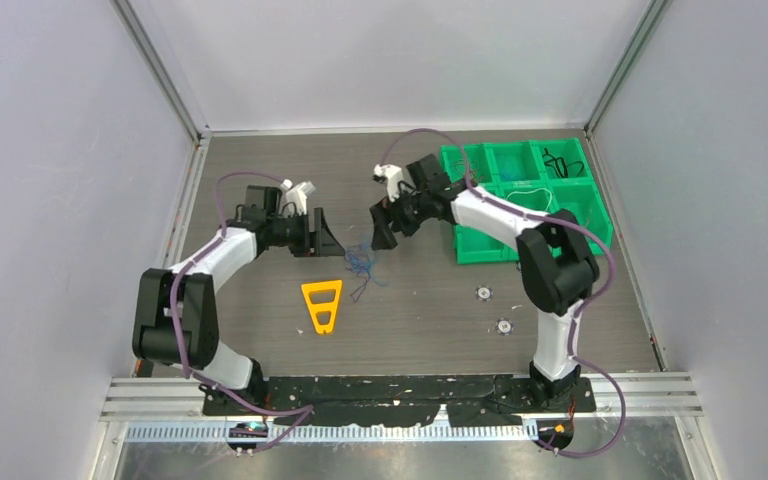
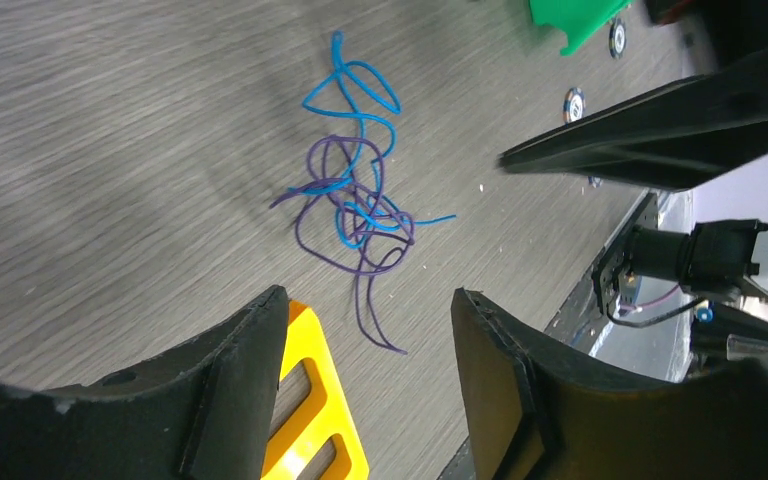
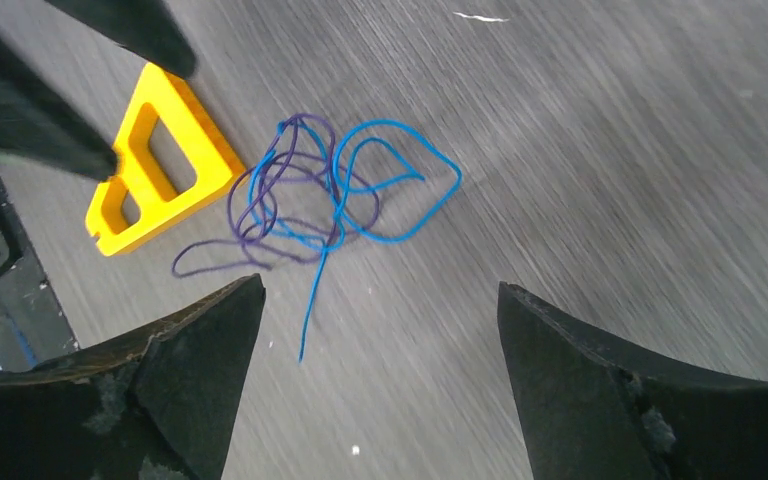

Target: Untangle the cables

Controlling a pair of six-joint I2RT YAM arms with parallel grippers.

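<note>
The blue cable and the purple cable cross in a flat knot, so next my right gripper grabs the blue cable's outer loop (image 3: 457,178) and lifts the knot clear.
A blue cable (image 1: 358,254) and a purple cable (image 1: 364,277) lie tangled together on the table between my two grippers. In the left wrist view the blue cable (image 2: 363,110) loops over the purple cable (image 2: 332,235). In the right wrist view the blue cable (image 3: 400,178) and the purple cable (image 3: 260,205) overlap in a knot. My left gripper (image 1: 326,238) is open and empty just left of the tangle; its jaws stand apart (image 2: 370,315). My right gripper (image 1: 381,228) is open and empty just above and right of the tangle (image 3: 380,300).
A yellow triangular plastic piece (image 1: 321,304) lies just below the tangle, also in the left wrist view (image 2: 312,400), but left of it in the right wrist view (image 3: 160,160). A green compartment tray (image 1: 530,195) stands at the right with cables in it. Two small round discs (image 1: 482,293) (image 1: 504,326) lie near it.
</note>
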